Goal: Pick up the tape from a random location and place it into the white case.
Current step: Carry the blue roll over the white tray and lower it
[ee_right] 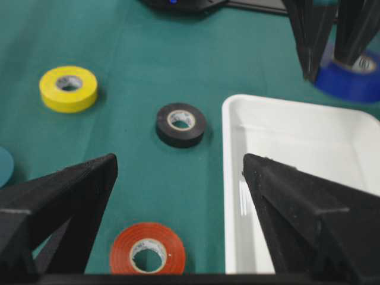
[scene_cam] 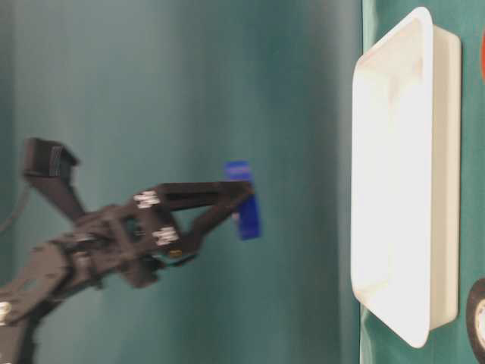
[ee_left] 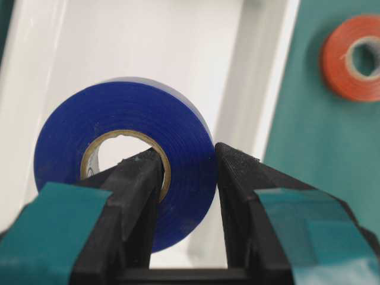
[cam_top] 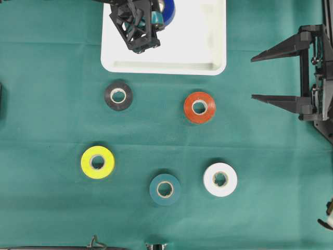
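Note:
My left gripper is going to put the blue tape roll down on the white case's bottom (cam_top: 156, 34), facing the gap between the black and orange rolls.
A blue tape roll (ee_left: 119, 119) is pinched in my left gripper (ee_left: 189, 154), one finger through its core and the other against its outer wall. The roll (cam_top: 169, 11) hangs above the white case (cam_top: 197, 52), a shallow white tray at the back of the green cloth. From table level, the tape (scene_cam: 246, 212) is held clear of the case (scene_cam: 409, 189), not touching it. At the right side my right gripper (cam_top: 253, 78) stands wide open with nothing between its fingers, its tips (ee_right: 178, 163) over the cloth to the right of the case.
Five other rolls lie flat on the cloth: black (cam_top: 118, 96), orange (cam_top: 200, 107), yellow (cam_top: 98, 162), teal (cam_top: 165, 189) and white (cam_top: 220, 179). The orange roll (ee_right: 147, 256) lies to the left of my right gripper.

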`<state>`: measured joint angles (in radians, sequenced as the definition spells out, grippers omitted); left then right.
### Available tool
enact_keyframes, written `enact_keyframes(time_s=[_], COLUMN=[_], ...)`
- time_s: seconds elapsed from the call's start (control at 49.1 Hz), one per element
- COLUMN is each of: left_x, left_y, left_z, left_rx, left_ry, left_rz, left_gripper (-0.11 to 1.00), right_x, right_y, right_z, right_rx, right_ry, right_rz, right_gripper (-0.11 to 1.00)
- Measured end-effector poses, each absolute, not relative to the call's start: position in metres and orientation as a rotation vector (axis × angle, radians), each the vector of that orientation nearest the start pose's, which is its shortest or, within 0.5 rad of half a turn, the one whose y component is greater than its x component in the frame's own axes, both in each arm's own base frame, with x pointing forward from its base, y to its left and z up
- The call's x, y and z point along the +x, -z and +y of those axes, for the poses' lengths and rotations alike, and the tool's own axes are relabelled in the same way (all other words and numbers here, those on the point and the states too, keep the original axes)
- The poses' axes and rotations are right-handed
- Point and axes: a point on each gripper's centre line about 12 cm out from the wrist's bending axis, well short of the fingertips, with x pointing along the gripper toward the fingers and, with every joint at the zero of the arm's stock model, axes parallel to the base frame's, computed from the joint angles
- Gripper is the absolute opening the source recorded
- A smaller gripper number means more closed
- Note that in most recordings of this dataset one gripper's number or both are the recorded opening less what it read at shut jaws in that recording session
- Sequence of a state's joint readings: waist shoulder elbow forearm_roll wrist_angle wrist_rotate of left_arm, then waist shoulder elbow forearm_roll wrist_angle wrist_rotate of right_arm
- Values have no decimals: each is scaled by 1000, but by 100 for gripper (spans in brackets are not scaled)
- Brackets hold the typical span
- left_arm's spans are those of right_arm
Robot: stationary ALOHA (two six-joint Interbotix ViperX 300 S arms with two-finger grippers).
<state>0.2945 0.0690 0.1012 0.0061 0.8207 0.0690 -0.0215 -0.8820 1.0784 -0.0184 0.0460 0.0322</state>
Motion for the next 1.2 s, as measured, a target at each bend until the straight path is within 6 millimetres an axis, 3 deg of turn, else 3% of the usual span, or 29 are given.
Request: enact_keyframes(time_s=[0.244, 0.692, 1.201], left_x=[421, 425, 432], left_y=[-204, -137, -133], left_z=[138, 147, 149], left_rx=[-104, -114, -114], left_ry=[-254, -268, -270], left_rz=[1058, 1061, 1036], left_gripper=[23, 23, 23], right_x=[217, 220, 220], right_y=[-274, -269, -269], right_z=[-5, -5, -5], right_rx=[17, 17, 17], right_ry=[25, 26, 26], right_rz=[253, 276, 276], right_gripper=[92, 92, 92])
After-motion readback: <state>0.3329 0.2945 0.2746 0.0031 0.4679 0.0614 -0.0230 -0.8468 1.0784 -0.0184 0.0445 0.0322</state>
